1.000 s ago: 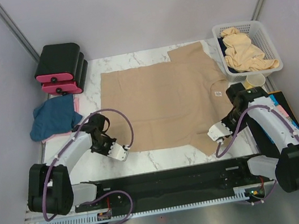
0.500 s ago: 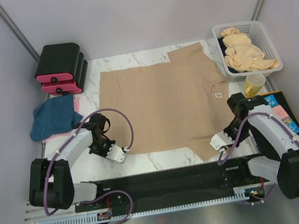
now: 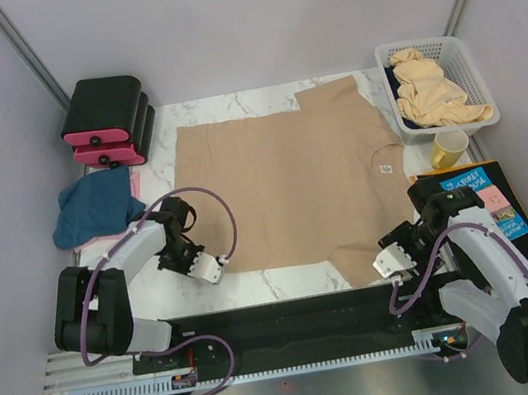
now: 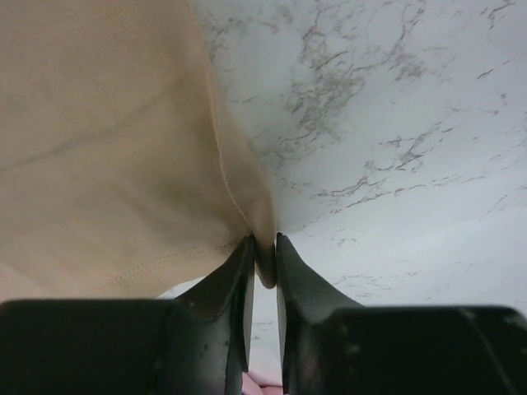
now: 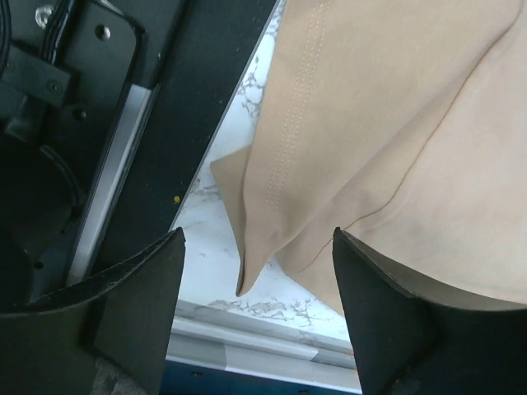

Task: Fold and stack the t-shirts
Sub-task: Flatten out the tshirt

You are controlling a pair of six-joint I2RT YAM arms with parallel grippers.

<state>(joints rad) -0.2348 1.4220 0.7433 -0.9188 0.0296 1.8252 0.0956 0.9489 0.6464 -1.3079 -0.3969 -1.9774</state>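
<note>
My left gripper is holding only a thin tuck at the tan t-shirt's corner, so I will open it and grab the t-shirt's hem slightly farther in before folding (image 4: 206,253).
A tan t-shirt (image 3: 287,183) lies spread flat on the marble table (image 3: 287,277). My left gripper (image 3: 210,267) sits at its near left corner. In the left wrist view the jaws (image 4: 263,240) stand only a slit apart, with the corner of the tan cloth (image 4: 107,140) still pinched between them. My right gripper (image 3: 391,259) is at the near right sleeve and is open wide (image 5: 257,233). The sleeve tip (image 5: 247,271) lies loose on the table between the fingers, touching neither. A dark blue t-shirt (image 3: 93,208) lies on a pink one (image 3: 99,243) at the left.
A white mesh basket (image 3: 470,46) at the back right holds more tan shirts (image 3: 433,88). A yellow mug (image 3: 450,146) stands in front of it, with a blue book on a black pad (image 3: 493,200) nearer. Black-and-pink boxes (image 3: 108,122) stand at the back left.
My right gripper has opened, dropped the sleeve and drawn back toward the near edge. The left gripper's jaws have parted a little and it has barely moved.
</note>
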